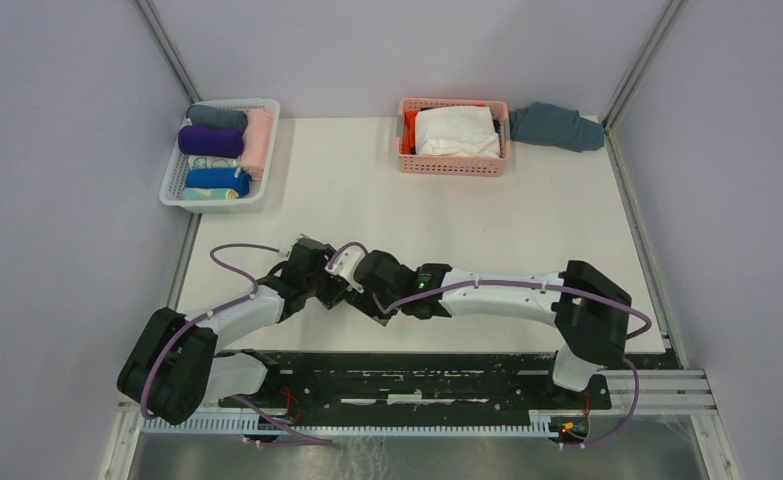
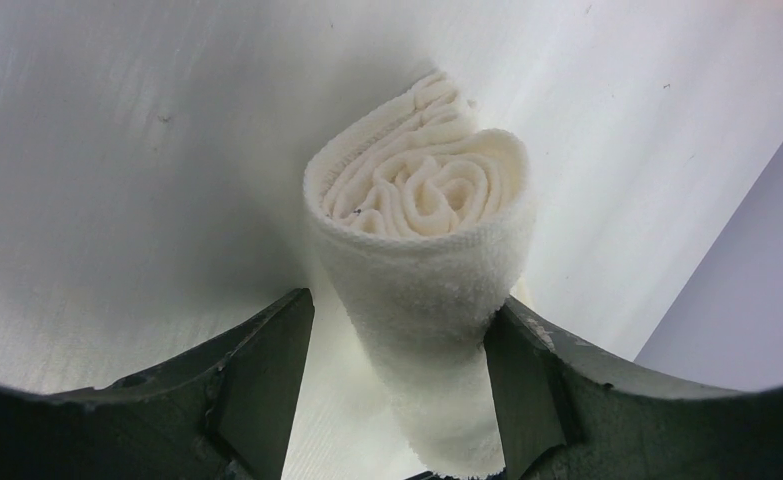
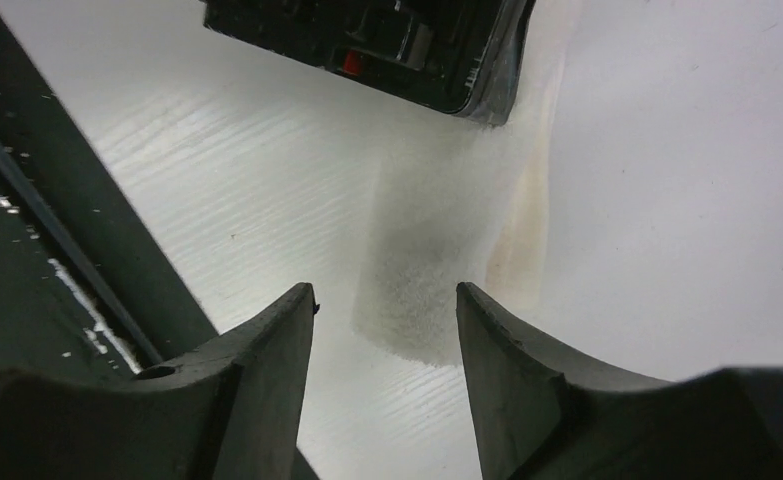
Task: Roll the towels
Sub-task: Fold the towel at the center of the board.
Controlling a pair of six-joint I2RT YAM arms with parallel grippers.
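Next, I pinch the rolled white towel's other end [image 3: 412, 315] with my right gripper while my left gripper, where it sits loose and open, takes hold for the white basket.
A rolled white towel [image 2: 422, 230] lies on the white table, its spiral end facing the left wrist camera. My left gripper [image 2: 399, 300] is open around it: the right finger [image 2: 527, 370] touches the roll and the left finger [image 2: 267, 360] stands off with a gap. My right gripper [image 3: 385, 290] is open and empty, just short of the towel's other end [image 3: 422, 250]. In the top view the left gripper [image 1: 335, 292] and the right gripper [image 1: 367, 298] meet near the table's front edge and hide the towel.
A white basket [image 1: 267, 104] at the back left holds several rolled towels. A pink basket [image 1: 454, 165] at the back holds folded white towels. A blue-grey cloth [image 1: 557, 125] lies beside it. The black base rail [image 3: 27, 200] runs close by.
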